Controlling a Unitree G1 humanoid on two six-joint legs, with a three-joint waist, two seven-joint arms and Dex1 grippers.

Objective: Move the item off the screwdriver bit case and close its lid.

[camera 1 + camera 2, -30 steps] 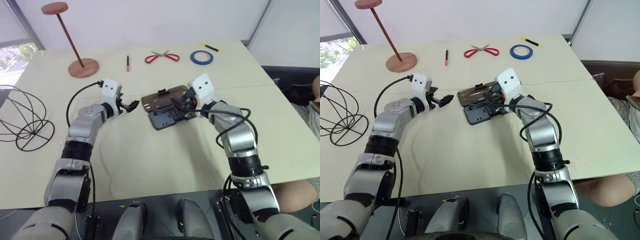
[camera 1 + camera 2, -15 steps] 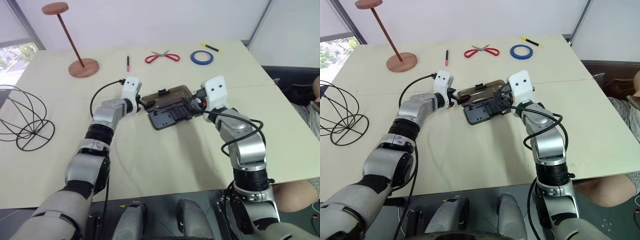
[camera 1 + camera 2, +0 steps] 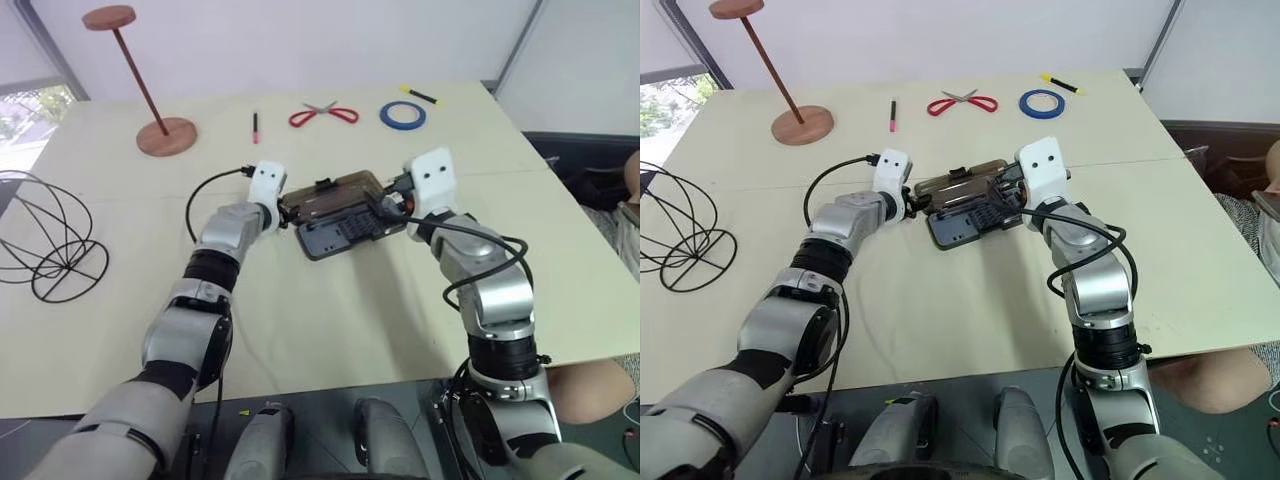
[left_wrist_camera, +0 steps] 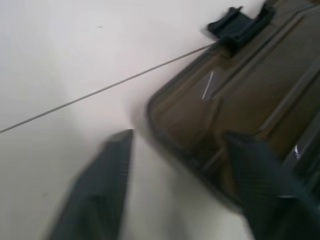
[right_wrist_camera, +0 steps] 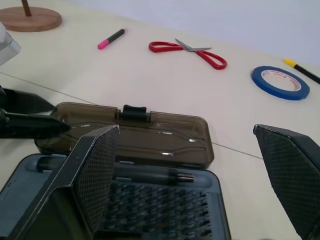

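Observation:
My left gripper's fingers are sitting crooked over the corner of the lid and the case is slanted, so I will open them, grip the lid's short edge (image 4: pixel 190 161) and pull the case closer.
The item, a black wire sphere (image 3: pixel 45 235), rests on the table at the far left, well apart from the screwdriver bit case (image 3: pixel 335 235). The case lies open at the table's centre, rows of bits showing in its grey base (image 5: pixel 165 205). Its smoky-brown lid (image 5: pixel 150 135) is folded flat behind it, latch tab (image 5: pixel 134 111) on the far edge. My left gripper (image 4: pixel 180 135) straddles the lid's left corner, fingers (image 4: pixel 107 190) narrowed but apart. At the case's right end my right gripper (image 3: pixel 385 205) stands wide open, holding nothing.
A red-brown stand (image 3: pixel 150 100) rises at the back left. Along the far edge lie a pink marker (image 3: pixel 256 127), red scissors (image 3: pixel 323 115), a blue tape roll (image 3: pixel 402 114) and a yellow marker (image 3: pixel 420 94). A person sits at the right edge (image 3: pixel 628 215).
My left arm has swung right to the lid's left corner, and its fingers have narrowed. My right gripper drew slightly right, off the case's middle.

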